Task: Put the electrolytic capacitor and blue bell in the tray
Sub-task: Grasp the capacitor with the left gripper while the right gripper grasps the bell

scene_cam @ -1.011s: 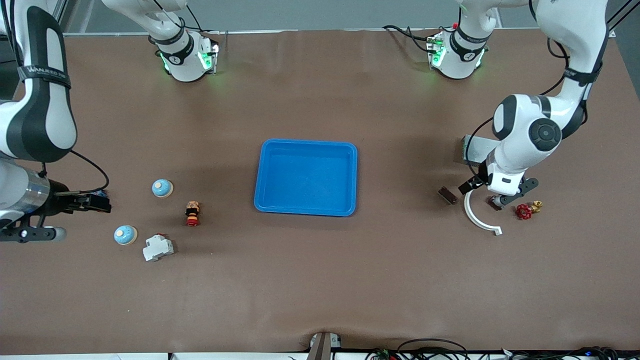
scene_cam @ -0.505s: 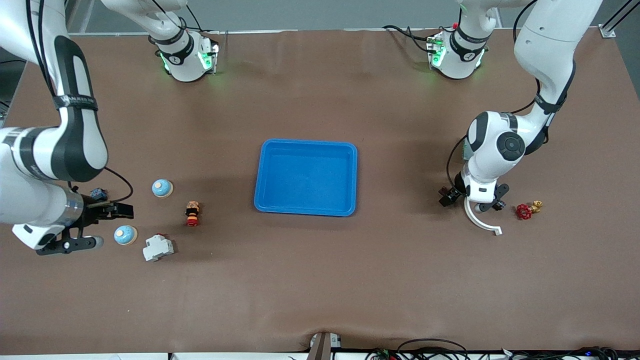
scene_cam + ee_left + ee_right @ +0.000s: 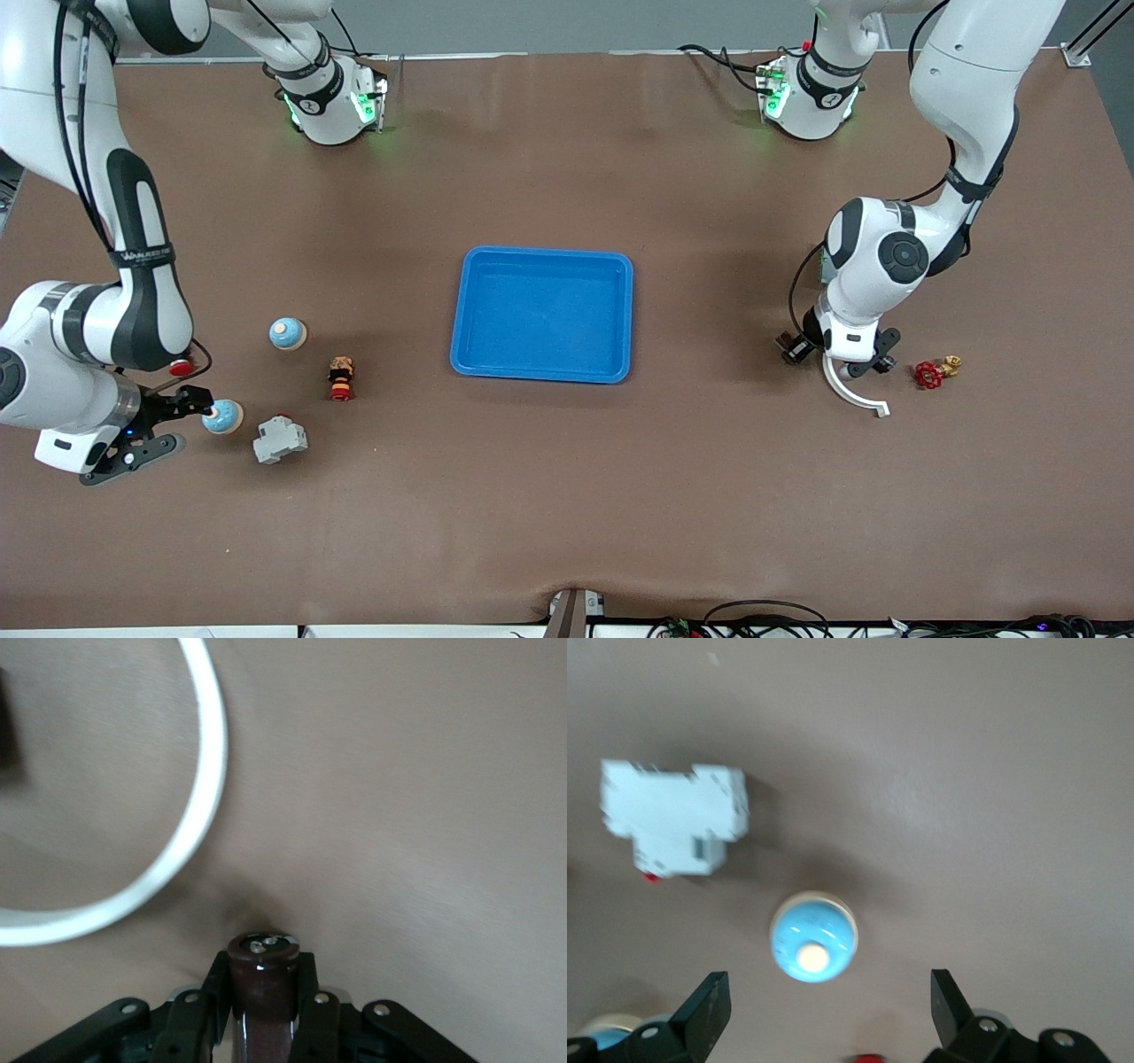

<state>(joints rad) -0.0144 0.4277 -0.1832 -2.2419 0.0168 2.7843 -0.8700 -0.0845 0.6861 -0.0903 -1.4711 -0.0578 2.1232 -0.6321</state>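
Observation:
Next, my right gripper should close on the rounded sides (image 3: 222, 416) (image 3: 814, 938) of the nearer blue bell, the one beside the white breaker.
The bright blue tray (image 3: 542, 252) lies at the table's middle. Two blue bells stand toward the right arm's end, one (image 3: 288, 333) farther from the front camera and one (image 3: 221, 416) nearer. My right gripper (image 3: 173, 424) is open beside the nearer bell. In the right wrist view that bell (image 3: 813, 937) lies just ahead of my open right gripper (image 3: 828, 1005). My left gripper (image 3: 839, 359) is low over the table toward the left arm's end. In the left wrist view my left gripper (image 3: 263, 988) is shut on a dark brown electrolytic capacitor (image 3: 263, 979).
A white breaker (image 3: 280, 440) lies beside the nearer bell. A red-and-black push button (image 3: 341, 378) stands between the bells and the tray. A white curved strip (image 3: 850, 392) and a red valve (image 3: 928, 375) lie by my left gripper.
My right arm has swung toward the front camera and brought its open gripper up to the nearer bell. My left gripper has shifted toward the tray, to the white strip's end.

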